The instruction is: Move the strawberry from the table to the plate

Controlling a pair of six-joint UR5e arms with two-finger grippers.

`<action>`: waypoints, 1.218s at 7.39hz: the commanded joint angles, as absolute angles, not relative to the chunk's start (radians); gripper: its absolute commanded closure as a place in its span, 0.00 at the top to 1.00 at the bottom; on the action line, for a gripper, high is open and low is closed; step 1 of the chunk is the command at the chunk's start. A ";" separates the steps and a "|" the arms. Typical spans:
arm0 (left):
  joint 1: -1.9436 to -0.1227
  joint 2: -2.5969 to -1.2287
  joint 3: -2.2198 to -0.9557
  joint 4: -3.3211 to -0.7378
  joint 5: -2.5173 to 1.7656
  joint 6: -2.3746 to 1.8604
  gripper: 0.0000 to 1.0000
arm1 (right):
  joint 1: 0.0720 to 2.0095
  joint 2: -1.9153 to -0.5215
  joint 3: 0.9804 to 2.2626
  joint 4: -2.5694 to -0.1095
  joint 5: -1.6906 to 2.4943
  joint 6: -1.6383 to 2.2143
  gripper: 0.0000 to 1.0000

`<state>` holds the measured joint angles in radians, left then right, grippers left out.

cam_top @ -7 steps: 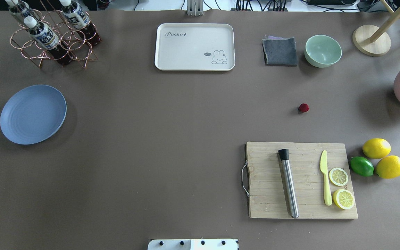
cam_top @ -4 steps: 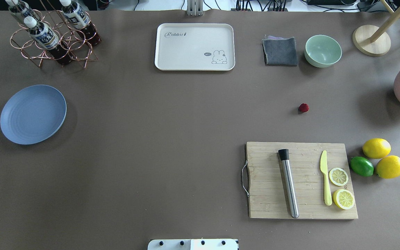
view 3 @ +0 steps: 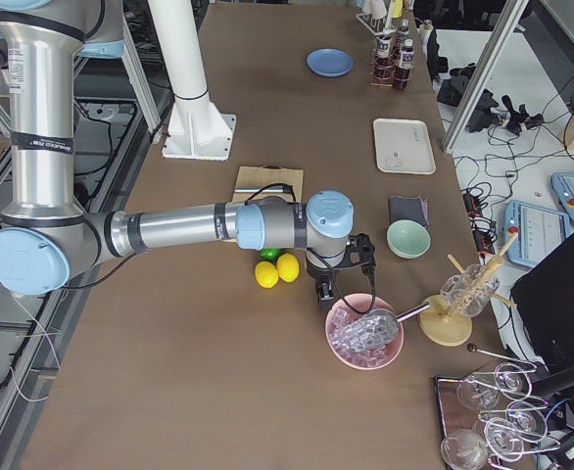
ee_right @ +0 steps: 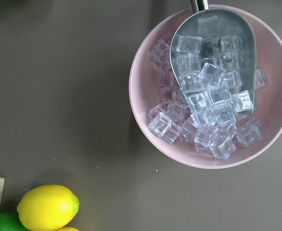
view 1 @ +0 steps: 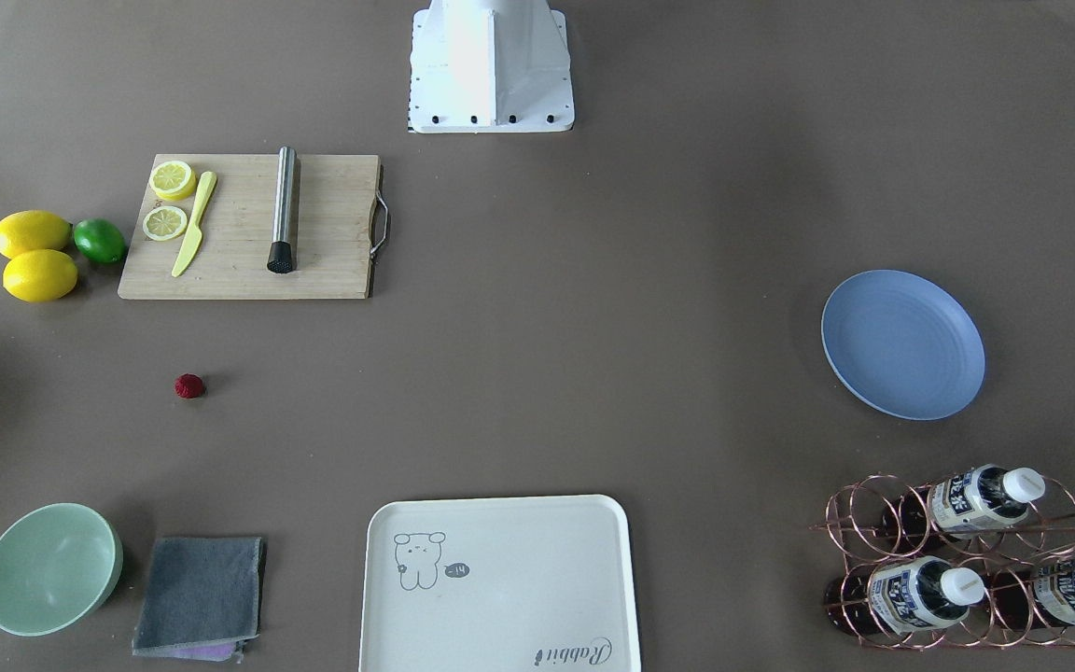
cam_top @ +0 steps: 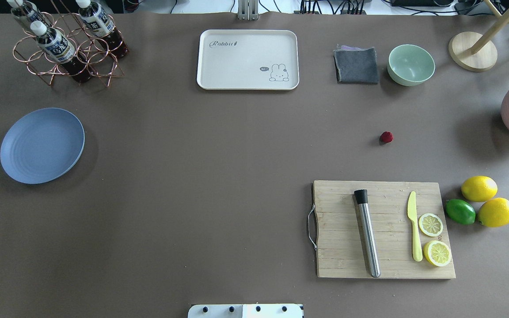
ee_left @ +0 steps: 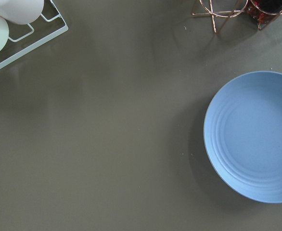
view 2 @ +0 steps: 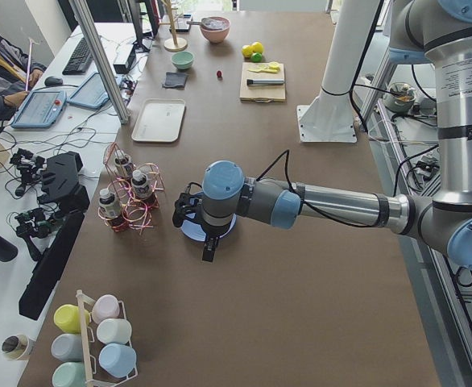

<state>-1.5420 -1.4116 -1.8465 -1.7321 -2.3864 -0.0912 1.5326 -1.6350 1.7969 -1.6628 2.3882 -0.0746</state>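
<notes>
My left gripper moves to the blue plate next and grabs the plate's rim (view 1: pixel 982 342) (ee_left: pixel 204 132) on the side farthest away from the raspberry.
The raspberry (cam_top: pixel 386 137) (view 1: pixel 188 385), small and dark red, lies alone on the grey-brown table (cam_top: pixel 214 176), between the cutting board and the mint bowl. Far across the table on the robot's left rests the blue plate (cam_top: pixel 42 145) (view 1: pixel 901 343) (ee_left: pixel 256 139), with nothing on it. My left gripper (view 2: pixel 209 248) hangs over bare table beside the plate, seen only in the exterior left view. My right gripper (view 3: pixel 323 292) hovers beside the pink ice bowl, well away from the raspberry. I cannot tell whether either one is open or shut.
A wooden cutting board (cam_top: pixel 385 229) carries a steel muddler, a yellow knife and lemon slices. Lemons and a lime (cam_top: pixel 460 211) sit beside it. A mint bowl (cam_top: pixel 410 64), grey cloth (cam_top: pixel 356 65), cream tray (cam_top: pixel 248 59), bottle rack (cam_top: pixel 66 44) and pink ice bowl (ee_right: pixel 213 86) line the far and right edges.
</notes>
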 commanded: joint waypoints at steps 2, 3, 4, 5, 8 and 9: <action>-1.529 -1.413 -1.842 -1.732 -2.384 -0.092 0.97 | 1.519 -1.635 1.793 -1.663 2.399 -0.074 1.00; -1.496 -1.416 -1.839 -1.735 -2.384 -0.098 0.97 | 1.514 -1.634 1.792 -1.663 2.399 -0.074 1.00; -1.430 -1.423 -1.826 -1.761 -2.382 -0.186 0.97 | 1.513 -1.634 1.792 -1.661 2.398 -0.074 1.00; -1.348 -1.430 -1.794 -1.861 -2.375 -0.309 0.97 | 1.511 -1.634 1.793 -1.661 2.399 -0.074 1.00; -1.215 -1.605 -1.461 -2.190 -2.329 -0.498 0.97 | 1.508 -1.635 1.792 -1.663 2.399 -0.072 1.00; -1.201 -1.638 -1.419 -2.195 -2.329 -0.500 0.96 | 1.508 -1.638 1.795 -1.661 2.399 -0.074 1.00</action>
